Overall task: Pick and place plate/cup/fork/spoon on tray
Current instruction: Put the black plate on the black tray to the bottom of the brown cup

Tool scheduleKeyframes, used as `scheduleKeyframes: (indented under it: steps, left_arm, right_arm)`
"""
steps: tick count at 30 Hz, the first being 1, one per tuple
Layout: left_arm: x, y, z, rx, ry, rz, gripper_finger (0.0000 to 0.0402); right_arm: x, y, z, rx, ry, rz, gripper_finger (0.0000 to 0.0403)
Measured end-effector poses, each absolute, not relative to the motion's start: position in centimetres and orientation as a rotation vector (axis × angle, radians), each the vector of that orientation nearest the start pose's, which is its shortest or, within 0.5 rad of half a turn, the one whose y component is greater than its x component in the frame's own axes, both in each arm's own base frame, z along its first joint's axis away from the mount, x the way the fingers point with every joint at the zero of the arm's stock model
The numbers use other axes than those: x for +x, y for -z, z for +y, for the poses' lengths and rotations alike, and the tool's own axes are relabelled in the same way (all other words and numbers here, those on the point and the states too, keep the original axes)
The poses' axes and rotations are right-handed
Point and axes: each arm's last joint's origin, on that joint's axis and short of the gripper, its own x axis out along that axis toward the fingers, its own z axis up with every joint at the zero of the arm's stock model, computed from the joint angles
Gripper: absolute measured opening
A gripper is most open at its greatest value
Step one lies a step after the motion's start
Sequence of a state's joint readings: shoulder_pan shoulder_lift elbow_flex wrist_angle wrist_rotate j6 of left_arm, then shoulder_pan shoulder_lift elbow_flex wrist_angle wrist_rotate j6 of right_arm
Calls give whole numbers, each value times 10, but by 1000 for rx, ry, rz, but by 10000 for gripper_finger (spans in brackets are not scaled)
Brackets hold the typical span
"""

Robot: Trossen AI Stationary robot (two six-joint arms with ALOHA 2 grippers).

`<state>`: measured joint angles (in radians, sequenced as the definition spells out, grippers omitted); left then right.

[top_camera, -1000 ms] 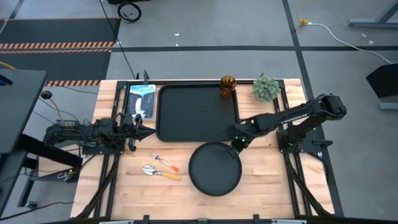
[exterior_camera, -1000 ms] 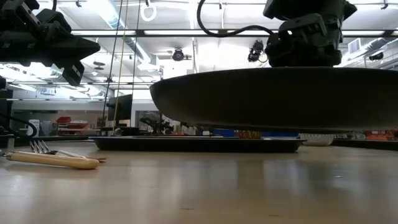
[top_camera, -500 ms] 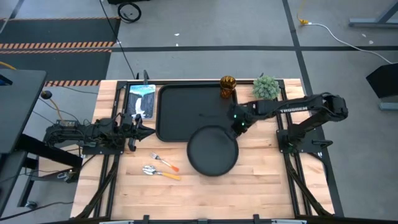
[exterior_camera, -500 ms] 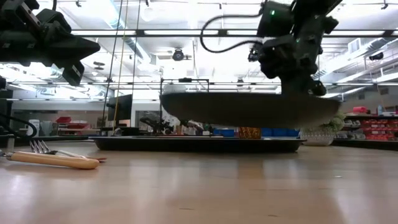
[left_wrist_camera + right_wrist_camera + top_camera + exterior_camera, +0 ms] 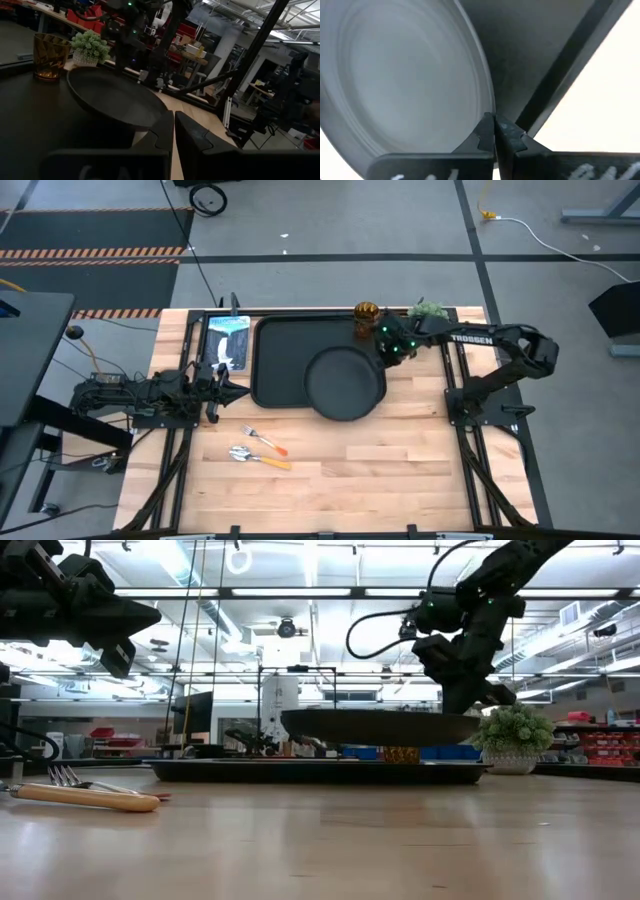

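The round black plate will go down on the tray [image 5: 347, 370] just in front of the amber cup, where I should set it with my right gripper.
My right gripper [image 5: 385, 352] is shut on the round black plate [image 5: 345, 383], which hangs over the right part of the black rectangular tray [image 5: 285, 360]. In the low view the plate [image 5: 380, 726] is level and clear above the tray [image 5: 320, 772]. The amber ribbed cup [image 5: 367, 318] stands at the tray's far right corner. The fork [image 5: 262, 440] and the spoon [image 5: 258, 459] lie flat on the wood near the front. My left gripper [image 5: 225, 385] waits shut and empty left of the tray. My right gripper pinches the plate's raised rim [image 5: 487, 107] between its two fingers, one finger inside the rim and one outside, on the plate's far right side. The fingers slant down from the table's right. The plate is lifted clear and about level over the tray.
A fuzzy green plant ball [image 5: 430, 310] stands at the far right, close behind my right arm. A blue-white picture card [image 5: 228, 340] lies left of the tray. Bare wood [image 5: 420, 470] spreads over the near right of the table.
My right gripper has carried the plate from over the bare wood toward the table's far edge, to above the tray's right part. The plate has stayed lifted and about level, held by its rim.
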<state>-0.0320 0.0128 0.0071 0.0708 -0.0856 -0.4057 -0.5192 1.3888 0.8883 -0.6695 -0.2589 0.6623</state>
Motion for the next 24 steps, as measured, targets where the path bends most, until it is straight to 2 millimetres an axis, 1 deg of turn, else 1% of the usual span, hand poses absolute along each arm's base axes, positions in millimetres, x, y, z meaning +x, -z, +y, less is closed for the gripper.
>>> scheduleKeyframes:
  steps: [5, 10, 15, 24]
  left_arm:
    - [98, -172, -1, -409, -39, -75, 23]
    - [98, -172, -1, -409, -39, -75, 23]
    - [98, -172, -1, -409, -39, -75, 23]
    - [98, -172, -1, -409, -39, -75, 23]
  right_arm:
    - [215, -210, -136, 1078, 645, 953, 3]
    - [208, -210, -146, 1107, 683, 929, 3]
    - [204, -210, -151, 1111, 715, 917, 4]
    - [204, -210, -153, 1096, 760, 900, 4]
